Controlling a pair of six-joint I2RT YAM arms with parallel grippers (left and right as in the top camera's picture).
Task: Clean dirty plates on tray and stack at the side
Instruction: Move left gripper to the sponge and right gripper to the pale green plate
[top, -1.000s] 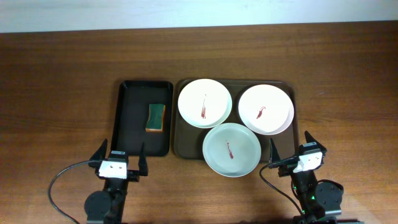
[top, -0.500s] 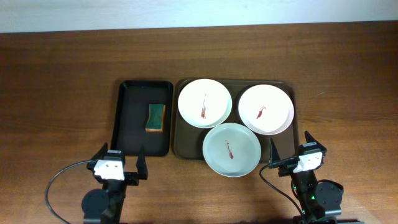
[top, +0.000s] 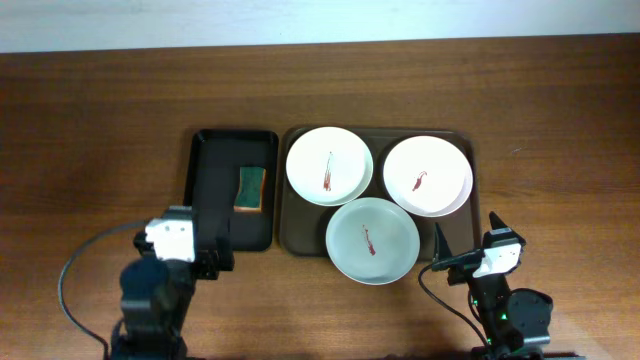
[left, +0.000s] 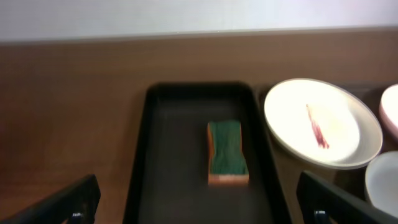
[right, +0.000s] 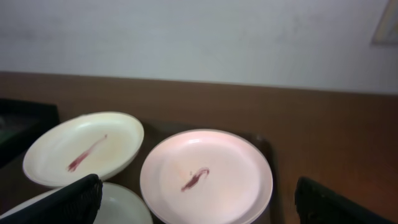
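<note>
I need to next move my left gripper to the green-and-orange sponge in the black tray and close it on the sponge's middle (top: 249, 191) (left: 228, 157), pinching the sponge's long sides.
Three dirty plates lie on the dark-brown tray (top: 296, 238), each with a dark-red smear. One white plate (top: 330, 166) is at its back left, one white plate (top: 427, 176) at its back right, and the mint-green plate (top: 372, 240) at the front. My left gripper (top: 200, 250) is open and empty at the near edge of the black tray (top: 210, 190). My right gripper (top: 467, 235) is open and empty just in front of the brown tray's right corner. In the right wrist view the right white plate (right: 205, 177) lies between the open fingers (right: 199, 202).
A green-and-orange sponge (top: 251, 188) lies in the narrow black tray, left of the brown tray. In the left wrist view the sponge (left: 227, 152) is ahead of the open fingers (left: 199, 199), with the left white plate (left: 323, 124) to its right. Bare wooden table surrounds both trays.
My left arm has risen and moved forward toward the black tray's near edge. The right arm and the plates have not moved.
</note>
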